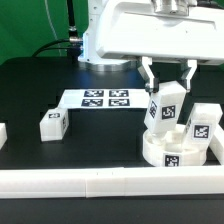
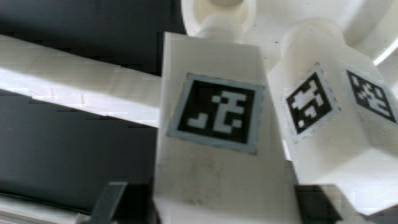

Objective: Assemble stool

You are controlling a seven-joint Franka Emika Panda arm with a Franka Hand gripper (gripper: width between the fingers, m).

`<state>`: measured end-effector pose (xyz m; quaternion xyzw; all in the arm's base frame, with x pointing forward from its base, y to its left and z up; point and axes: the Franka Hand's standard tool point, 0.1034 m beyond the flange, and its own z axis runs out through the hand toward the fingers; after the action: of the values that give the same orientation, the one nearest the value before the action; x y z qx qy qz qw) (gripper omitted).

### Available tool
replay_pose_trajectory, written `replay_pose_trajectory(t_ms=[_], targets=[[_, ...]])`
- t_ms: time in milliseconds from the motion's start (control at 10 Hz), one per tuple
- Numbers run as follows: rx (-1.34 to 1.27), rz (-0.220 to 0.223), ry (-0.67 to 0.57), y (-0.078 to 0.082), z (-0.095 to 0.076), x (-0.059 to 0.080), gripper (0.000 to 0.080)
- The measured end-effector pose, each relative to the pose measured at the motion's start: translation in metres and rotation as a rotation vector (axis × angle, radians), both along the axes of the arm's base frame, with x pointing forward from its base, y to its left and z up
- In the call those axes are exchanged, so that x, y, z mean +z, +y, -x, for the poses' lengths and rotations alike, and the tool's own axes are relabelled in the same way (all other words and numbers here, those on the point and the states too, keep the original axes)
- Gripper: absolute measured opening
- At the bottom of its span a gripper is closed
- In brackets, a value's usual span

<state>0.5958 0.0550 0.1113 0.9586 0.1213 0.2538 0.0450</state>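
My gripper will let go of the second tagged leg upright in the round white seat (image 1: 154,143) (image 2: 222,24) next to the standing leg.
The round white seat (image 1: 172,150) lies at the exterior view's right, against the white rails. One tagged leg (image 1: 201,124) stands in it on the right side. My gripper (image 1: 168,88) is shut on a second tagged white leg (image 1: 167,105) and holds it upright over the seat's left part, its lower end at the seat. In the wrist view this held leg (image 2: 221,130) fills the middle between my fingers (image 2: 111,200), with the standing leg (image 2: 329,100) beside it. A third leg (image 1: 52,124) lies loose on the table at the left.
The marker board (image 1: 96,99) lies flat at the table's middle back. Long white rails (image 1: 70,182) run along the front edge and on the right side (image 1: 214,150). A small white part (image 1: 3,133) sits at the left edge.
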Motion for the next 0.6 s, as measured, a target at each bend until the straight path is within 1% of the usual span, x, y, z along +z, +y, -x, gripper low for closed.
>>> replay_pose_trajectory(t_ms=[200, 400, 600], targets=[[-0.002, -0.003, 0.003, 0.0, 0.002, 0.001, 0.0324], [0.002, -0.005, 0.007, 0.004, 0.007, 0.001, 0.0324], [0.0, -0.005, 0.014, 0.002, 0.013, 0.0, 0.0324]])
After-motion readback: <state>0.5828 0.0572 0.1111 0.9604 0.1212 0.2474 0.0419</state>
